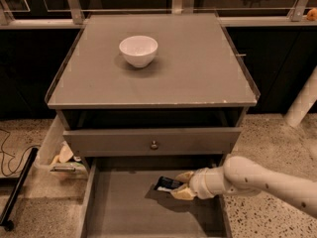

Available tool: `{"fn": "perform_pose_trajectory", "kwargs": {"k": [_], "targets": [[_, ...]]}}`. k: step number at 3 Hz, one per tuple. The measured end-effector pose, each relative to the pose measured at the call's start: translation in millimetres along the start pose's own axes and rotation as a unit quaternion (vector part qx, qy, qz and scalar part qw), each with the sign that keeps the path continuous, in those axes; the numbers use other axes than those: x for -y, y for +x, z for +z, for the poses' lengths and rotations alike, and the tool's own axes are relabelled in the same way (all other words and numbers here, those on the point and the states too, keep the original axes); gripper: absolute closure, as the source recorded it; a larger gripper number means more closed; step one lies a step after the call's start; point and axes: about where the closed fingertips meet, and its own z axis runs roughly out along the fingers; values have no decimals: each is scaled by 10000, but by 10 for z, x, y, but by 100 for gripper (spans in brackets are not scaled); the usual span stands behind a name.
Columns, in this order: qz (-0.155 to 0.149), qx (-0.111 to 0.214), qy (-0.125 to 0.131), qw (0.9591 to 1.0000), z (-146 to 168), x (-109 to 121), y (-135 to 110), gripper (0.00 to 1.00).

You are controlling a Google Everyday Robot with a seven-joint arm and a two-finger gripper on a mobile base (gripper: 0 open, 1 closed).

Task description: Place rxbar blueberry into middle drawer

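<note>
Next, my gripper should lower the rxbar blueberry, now still well above the drawer's bottom, and release it on the middle drawer's grey bottom (158, 189), in line with the round metal knob.
The rxbar blueberry (167, 184), a small dark blue bar with light label patches, is held in my gripper (183, 184) well above the floor of the middle drawer (124, 207). The drawer is pulled out below the cabinet, wide and shallow with a plain grey floor. My white arm (257, 178) reaches in from the right over the drawer's right side. The gripper's tan fingers (184, 193) are shut on the bar's right end. The bar casts a shadow on the drawer floor beneath it.
A white bowl (138, 50) stands on the cabinet top (198, 68). A drawer front with a small round metal knob (154, 145) sits above the open drawer. A bin with clutter (62, 157) and a black cable (15, 155) lie on the left floor.
</note>
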Motion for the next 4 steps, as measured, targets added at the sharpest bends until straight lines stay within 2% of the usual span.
{"fn": "perform_pose_trajectory", "kwargs": {"k": [1,2,3,4], "targets": [[-49,150,29,9999,453,13,95,100],[-230,276,224,9991,757,17,187,100],[-405,241,386,9981,1035,107,322,100],[-362,215,414,9983,1183,225,482,100]]}}
